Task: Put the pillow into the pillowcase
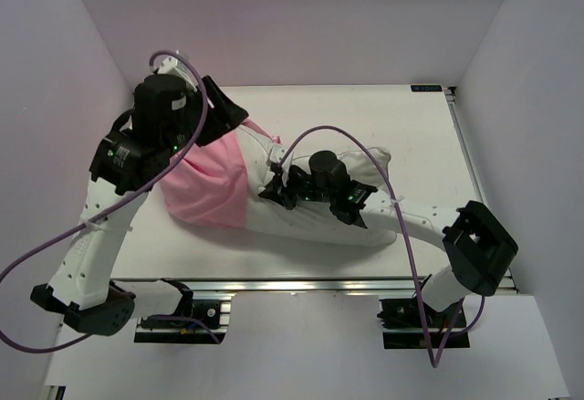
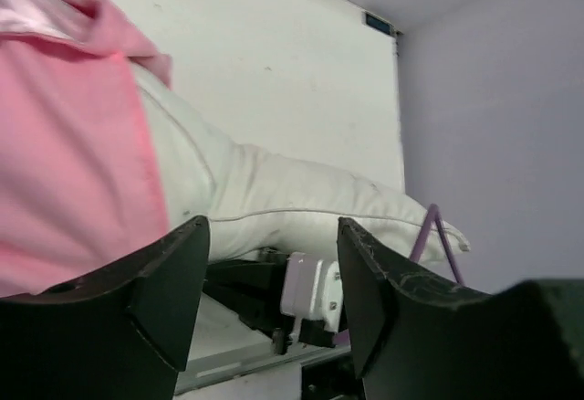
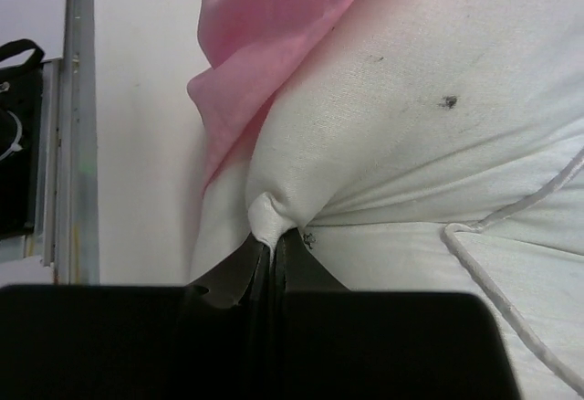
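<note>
The robot's right gripper pinches just a small fold of the pillow near the pillowcase's opening, so it should take the pillow's seam farther out [image 3: 461, 234] before it lifts.
The white pillow [image 1: 310, 217] lies across the middle of the table. Its left part is inside the pink pillowcase [image 1: 208, 185]; its right part sticks out. My right gripper [image 1: 278, 187] is shut on a pinched fold of the pillow's white cover near the pillowcase mouth. The right wrist view shows the gripper [image 3: 272, 240] pinching the pillow [image 3: 438, 126] just below the pink pillowcase [image 3: 265, 35]. My left gripper [image 1: 233, 112] is open and empty above the pillowcase's far edge. In the left wrist view the left gripper [image 2: 274, 254] has the pillowcase [image 2: 73, 163] at its left and the pillow [image 2: 301, 199] beyond.
The table [image 1: 365, 112] is boxed in by white walls on three sides. A metal rail [image 1: 301, 283] runs along its near edge. Purple cables [image 1: 392, 190] loop over the right arm. A small dark device [image 1: 426, 89] sits at the back right corner.
</note>
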Robot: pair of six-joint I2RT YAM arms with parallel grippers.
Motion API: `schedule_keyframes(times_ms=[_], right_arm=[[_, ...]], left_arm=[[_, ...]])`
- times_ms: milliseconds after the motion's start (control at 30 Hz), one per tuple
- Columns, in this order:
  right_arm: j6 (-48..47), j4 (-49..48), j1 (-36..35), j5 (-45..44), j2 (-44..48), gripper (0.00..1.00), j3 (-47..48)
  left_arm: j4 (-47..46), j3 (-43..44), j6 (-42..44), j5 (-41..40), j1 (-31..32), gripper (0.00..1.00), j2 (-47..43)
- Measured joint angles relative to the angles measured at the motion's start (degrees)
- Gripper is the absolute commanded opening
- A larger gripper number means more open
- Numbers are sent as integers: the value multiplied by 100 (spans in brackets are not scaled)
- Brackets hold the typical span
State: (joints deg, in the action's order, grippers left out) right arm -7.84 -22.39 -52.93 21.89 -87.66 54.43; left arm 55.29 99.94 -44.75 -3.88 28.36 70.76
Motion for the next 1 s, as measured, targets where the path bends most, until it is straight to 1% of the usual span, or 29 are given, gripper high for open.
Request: schedule_keyframes(times_ms=[100,167,367,500,600,667,700,733,767,833,867,900,1000], right_arm=[[-15,-7,2,-153,15,0,-24],[-20,-13,-2,-219,31,0,-61],[-129,-33,-153,-470,162,0,-234],[-216,-26,-415,-686,240,0,-348],[-271,-22,-505,-809,243,0,-365],[-295,-20,-525,-883,243,0,-365],[-308,-17,-531,-922,243,0,-365],[-315,-15,-535,-951,243,0,-365],[-317,-13,-546,-981,243,0,-365],[-330,-9,-562,-1021,243,0,-365],[-337,-9,-570,-1036,243,0,-365],[-348,-9,-573,-1049,243,0,-365],[-382,-7,-586,-1071,243,0,-365]], left_arm=[[772,942,243,-507,0,68,439],[1169,1255,374,-782,0,68,717],[1893,1062,713,-1167,7,68,1495],[2083,1239,949,-1384,83,68,2205],[2107,1329,1121,-1611,166,66,2529],[2122,1331,1217,-1790,201,54,2605],[2131,1331,1281,-1878,219,46,2614],[2142,1331,1346,-1976,229,31,2616],[2149,1331,1390,-2052,236,24,2614],[2149,1322,1453,-2181,243,15,2610],[2151,1311,1482,-2229,249,5,2603],[2157,1303,1486,-2258,249,0,2599],[2164,1303,1547,-2291,260,0,2588]])
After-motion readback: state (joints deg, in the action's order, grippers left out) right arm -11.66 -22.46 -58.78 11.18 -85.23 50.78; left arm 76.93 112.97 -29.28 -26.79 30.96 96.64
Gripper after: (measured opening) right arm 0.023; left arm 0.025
